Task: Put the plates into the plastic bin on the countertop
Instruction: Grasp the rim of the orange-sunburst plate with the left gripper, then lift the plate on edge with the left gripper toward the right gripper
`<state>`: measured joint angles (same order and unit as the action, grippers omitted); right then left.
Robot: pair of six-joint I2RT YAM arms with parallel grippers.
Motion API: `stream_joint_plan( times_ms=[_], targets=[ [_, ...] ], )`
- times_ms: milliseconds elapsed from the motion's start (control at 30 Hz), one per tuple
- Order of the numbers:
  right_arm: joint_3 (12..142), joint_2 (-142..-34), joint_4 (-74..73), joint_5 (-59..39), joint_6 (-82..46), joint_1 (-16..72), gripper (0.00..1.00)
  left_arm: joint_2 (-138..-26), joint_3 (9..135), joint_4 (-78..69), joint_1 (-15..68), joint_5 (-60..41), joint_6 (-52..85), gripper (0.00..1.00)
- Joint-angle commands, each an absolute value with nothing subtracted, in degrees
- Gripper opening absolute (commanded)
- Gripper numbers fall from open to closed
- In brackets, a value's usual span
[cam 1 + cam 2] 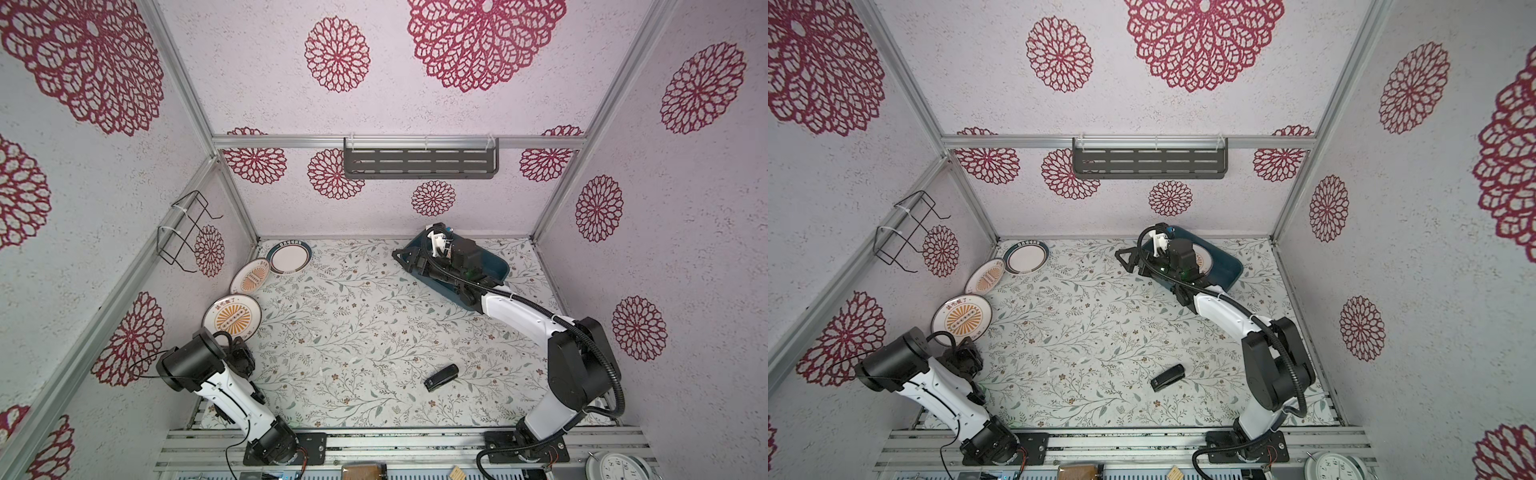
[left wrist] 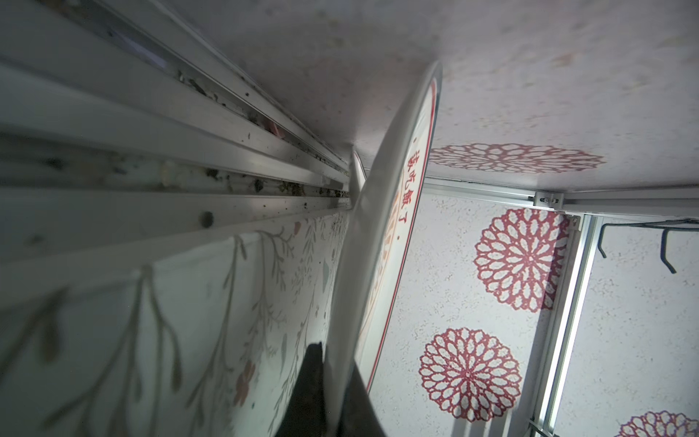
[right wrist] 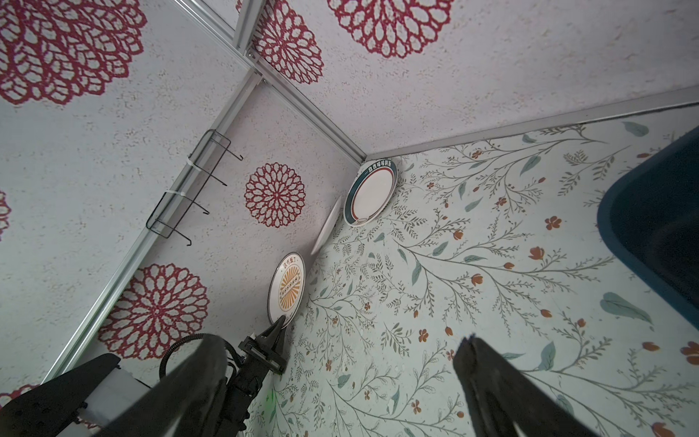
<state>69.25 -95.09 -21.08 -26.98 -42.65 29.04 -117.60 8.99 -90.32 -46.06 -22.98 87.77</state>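
My left gripper holds the near rim of the sunburst plate. Opposite it, my right gripper will close on the plate's far rim (image 1: 252, 301) (image 3: 297, 256).
A white plate with an orange sunburst centre (image 1: 232, 316) (image 1: 962, 318) stands tilted against the left wall. My left gripper (image 1: 233, 345) (image 2: 338, 382) is shut on its near rim, and the left wrist view shows this plate (image 2: 378, 246) edge-on between the black fingers. A second sunburst plate (image 1: 251, 279) leans on the wall behind it. A teal-rimmed plate (image 1: 289, 257) (image 3: 370, 193) lies in the back left corner of the countertop (image 1: 365, 332). My right gripper (image 1: 415, 266) (image 3: 340, 352) stands open at the left end of the teal plastic bin (image 1: 496, 266) (image 3: 662, 227). A plate (image 1: 1202, 257) shows inside the bin, mostly hidden by the arm.
A small black stapler-like object (image 1: 441, 377) lies at the front middle. A grey slotted shelf (image 1: 419, 162) hangs on the back wall and a black wire rack (image 1: 187, 232) on the left wall. A clock (image 1: 619, 467) sits by the front rail at the right.
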Motion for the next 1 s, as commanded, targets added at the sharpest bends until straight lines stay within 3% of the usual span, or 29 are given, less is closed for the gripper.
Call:
stream_joint_plan(
  times_ms=[0, 300, 500, 767, 967],
  targets=[
    [70.39, -93.78, -22.47, -26.26, -42.22, 28.96, 0.99, -121.22, 6.45, -81.29, -45.95, -22.85, 89.56, 0.03],
    [69.37, -93.87, -23.19, -26.35, -41.84, 28.84, 0.99, -116.80, 3.95, -80.57, -43.47, -23.13, 90.96, 0.02],
    [68.96, -93.88, -23.12, -26.69, -41.19, 28.56, 0.99, -106.26, 6.59, -69.16, -31.89, -18.98, 91.30, 0.01],
    [66.44, -91.80, -23.16, -25.46, -40.45, 27.55, 0.99, -85.77, 27.49, -25.58, -13.19, -13.34, 78.58, 0.03],
    [64.04, -90.36, -23.30, -23.75, -41.38, 26.30, 0.99, -87.98, 43.99, -17.33, -3.69, -19.92, 72.70, 0.03]
  ],
)
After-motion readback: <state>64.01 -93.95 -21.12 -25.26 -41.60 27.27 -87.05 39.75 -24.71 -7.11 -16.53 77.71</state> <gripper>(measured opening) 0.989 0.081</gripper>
